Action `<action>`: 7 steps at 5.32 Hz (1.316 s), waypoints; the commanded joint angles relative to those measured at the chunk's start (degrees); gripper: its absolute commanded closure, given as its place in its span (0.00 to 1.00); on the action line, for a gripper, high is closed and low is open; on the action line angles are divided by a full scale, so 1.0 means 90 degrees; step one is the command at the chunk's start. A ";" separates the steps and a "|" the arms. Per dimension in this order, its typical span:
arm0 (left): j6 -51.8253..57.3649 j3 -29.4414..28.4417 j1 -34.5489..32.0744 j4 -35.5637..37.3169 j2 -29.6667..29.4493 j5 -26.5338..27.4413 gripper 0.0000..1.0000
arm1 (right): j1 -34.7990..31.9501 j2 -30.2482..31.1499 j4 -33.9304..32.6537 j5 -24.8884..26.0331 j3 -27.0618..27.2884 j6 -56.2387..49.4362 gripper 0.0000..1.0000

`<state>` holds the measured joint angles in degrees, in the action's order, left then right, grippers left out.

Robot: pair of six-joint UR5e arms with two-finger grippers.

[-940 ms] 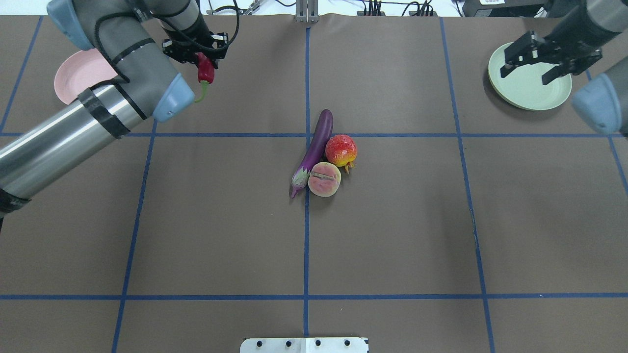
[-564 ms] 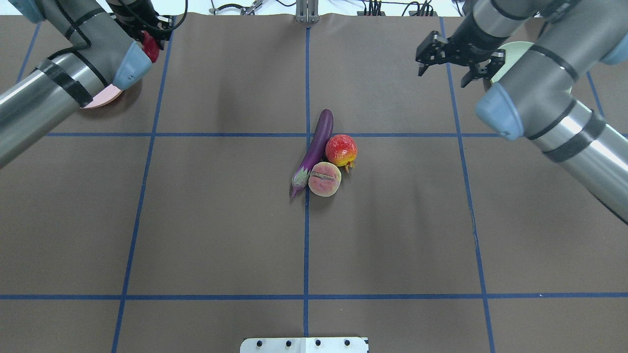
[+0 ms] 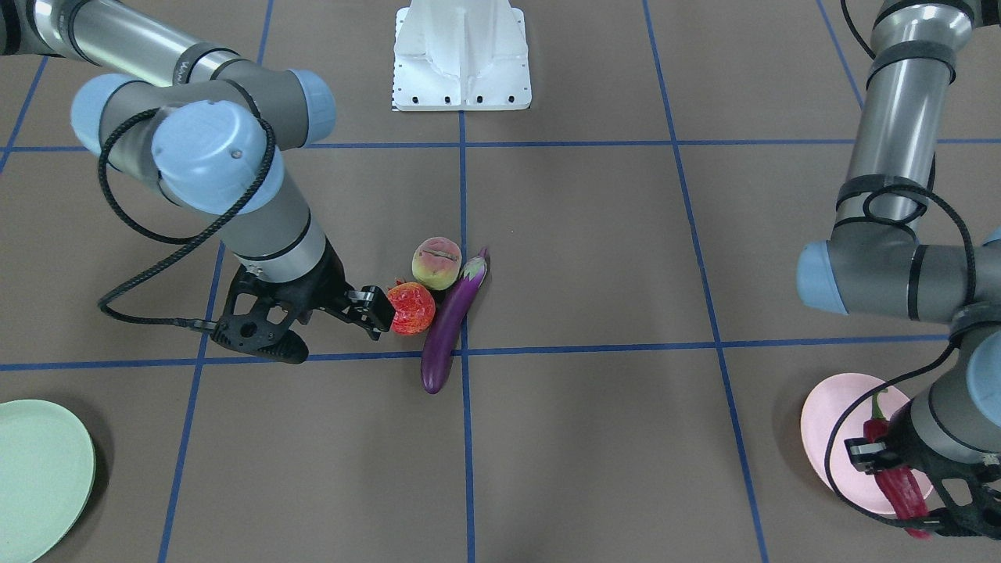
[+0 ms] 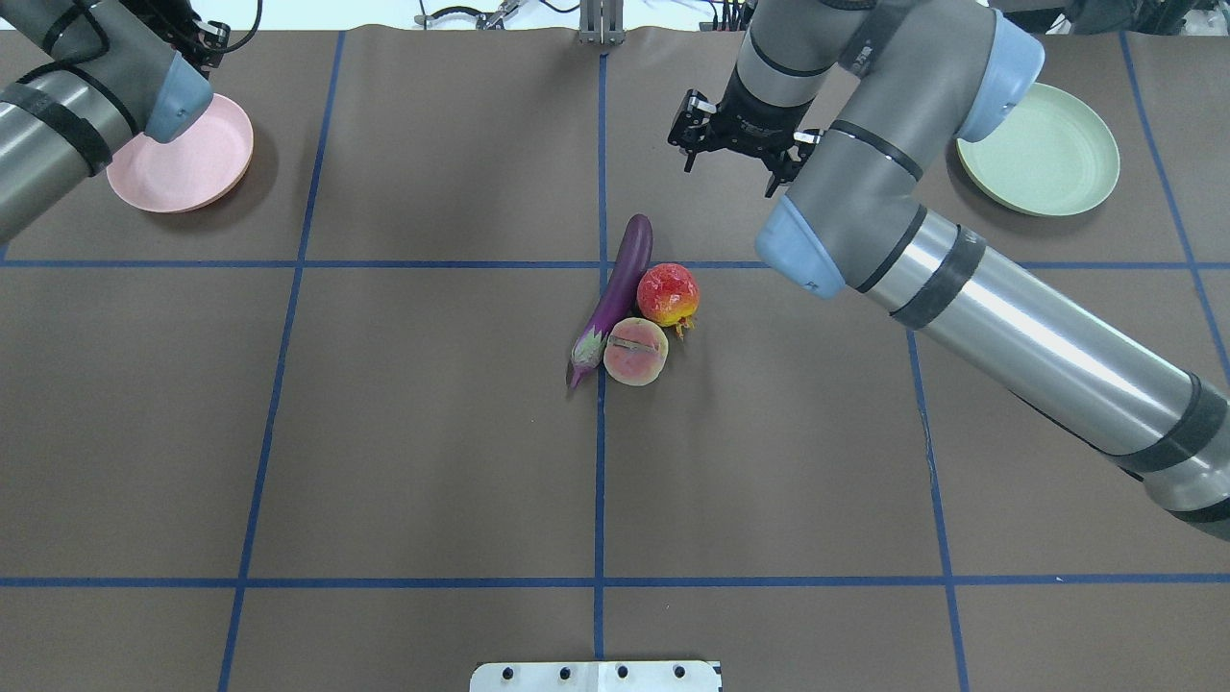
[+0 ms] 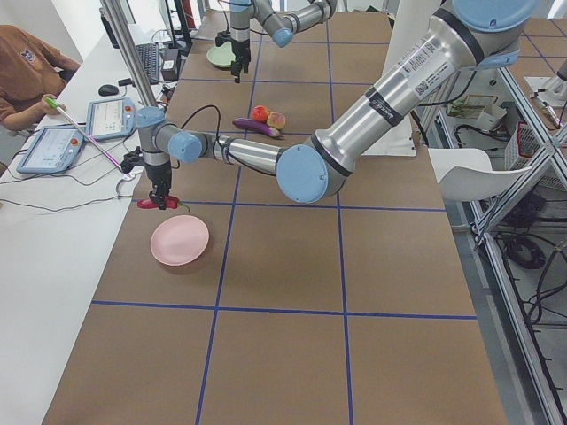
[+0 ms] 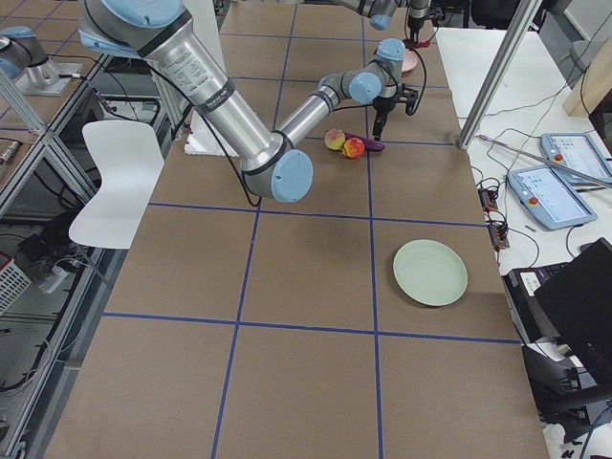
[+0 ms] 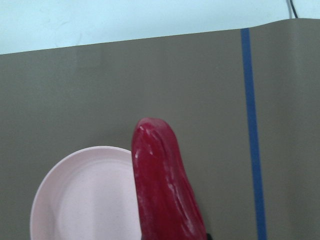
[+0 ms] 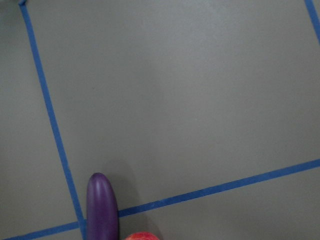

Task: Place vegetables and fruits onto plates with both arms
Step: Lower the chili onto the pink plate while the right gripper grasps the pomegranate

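Observation:
My right gripper will next close around the middle of the red-orange fruit (image 3: 412, 308) (image 8: 143, 236) that is lying against the purple eggplant and the peach-like fruit.
My left gripper (image 3: 899, 478) is shut on the red chili pepper (image 7: 165, 185) and holds it above the far edge of the pink plate (image 3: 837, 438), as the exterior left view (image 5: 159, 200) also shows. My right gripper (image 4: 730, 165) is open and empty, hovering just beyond the pile at the table's centre. In the front-facing view one of its fingers (image 3: 377, 310) is close beside the red-orange fruit (image 4: 668, 293). The purple eggplant (image 4: 620, 288) and the peach-like fruit (image 4: 636, 351) lie against that fruit. The mint green plate (image 4: 1038, 149) is bare at the far right.
The white base block (image 3: 461, 59) stands at the robot's side of the table. Blue tape lines cross the brown table cover. An operator (image 5: 22, 66) and tablets (image 5: 53, 146) are past the table's far edge, behind the middle of the table.
My left arm has carried the chili leftward to over the pink plate. My right arm has swung left from over the green plate to near the centre pile, staying open.

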<state>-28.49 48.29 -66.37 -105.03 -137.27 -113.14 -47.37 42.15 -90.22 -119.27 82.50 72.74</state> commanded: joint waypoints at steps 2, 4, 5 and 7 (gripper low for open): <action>0.0051 -0.0688 0.0255 -0.0721 0.0114 0.0636 1.00 | 0.0419 -0.0221 -0.0005 0.0302 -0.0289 0.0198 0.01; 0.0051 -0.0688 0.0246 -0.1005 0.0232 0.0676 0.17 | 0.0818 -0.0182 -0.0005 0.0498 -0.0387 0.0297 0.01; 0.0051 -0.0669 0.0236 -0.1015 0.0223 0.0773 0.01 | 0.0878 -0.0191 0.0005 0.0498 -0.0532 0.0268 0.01; 0.0051 -0.0610 0.0207 -0.1025 0.0223 0.0862 0.00 | 0.1005 -0.0172 0.0005 0.0518 -0.0699 0.0238 0.01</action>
<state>-28.04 42.63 -64.42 -114.23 -135.26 -105.55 -38.76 40.51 -90.18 -114.65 76.71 74.98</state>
